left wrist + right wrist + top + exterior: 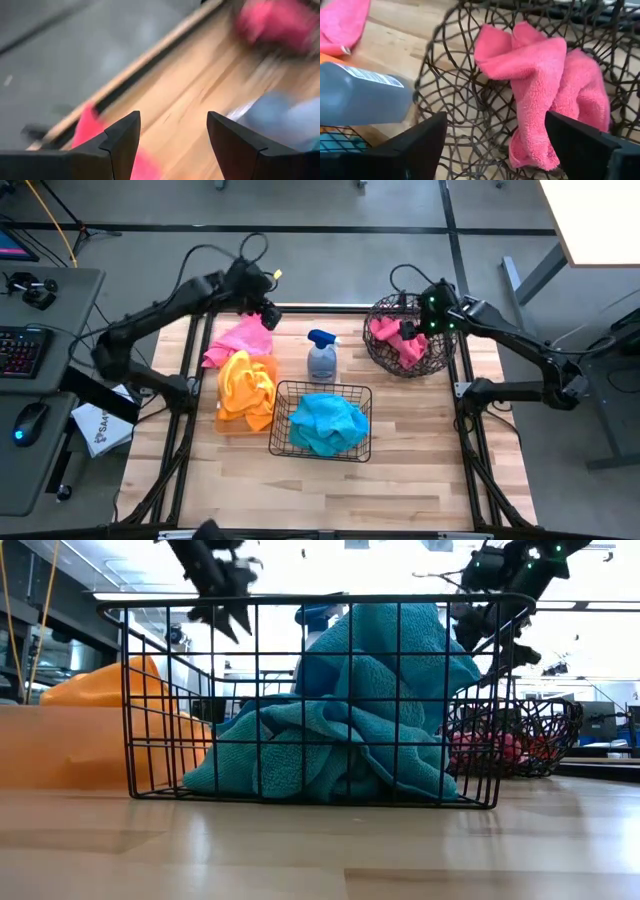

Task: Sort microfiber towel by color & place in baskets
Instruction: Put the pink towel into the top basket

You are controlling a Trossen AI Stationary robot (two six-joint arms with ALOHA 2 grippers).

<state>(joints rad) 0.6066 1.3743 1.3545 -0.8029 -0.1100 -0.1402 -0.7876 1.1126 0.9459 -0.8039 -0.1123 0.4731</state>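
Note:
The robot's left gripper will next move to the loose pink towel (260,335) (142,167) on the table and close on its side that faces away from the spray bottle.
A pink towel (240,338) lies on the table at the far left, touching the orange towels (246,388) heaped on the orange tray (50,755). Turquoise towels (328,423) fill the black wire basket (283,390). Pink towels (545,85) lie in the round brown basket (385,352). My left gripper (270,315) is open and empty above the far end of the loose pink towel, which also shows in the left wrist view (87,125). My right gripper (418,328) is open and empty above the round basket (455,100).
A grey spray bottle with a blue trigger (321,356) stands between the pink towel and the round basket, just behind the black basket. Bare wood lies along the table's near side. A desk with a keyboard and a mouse (30,420) stands to the left.

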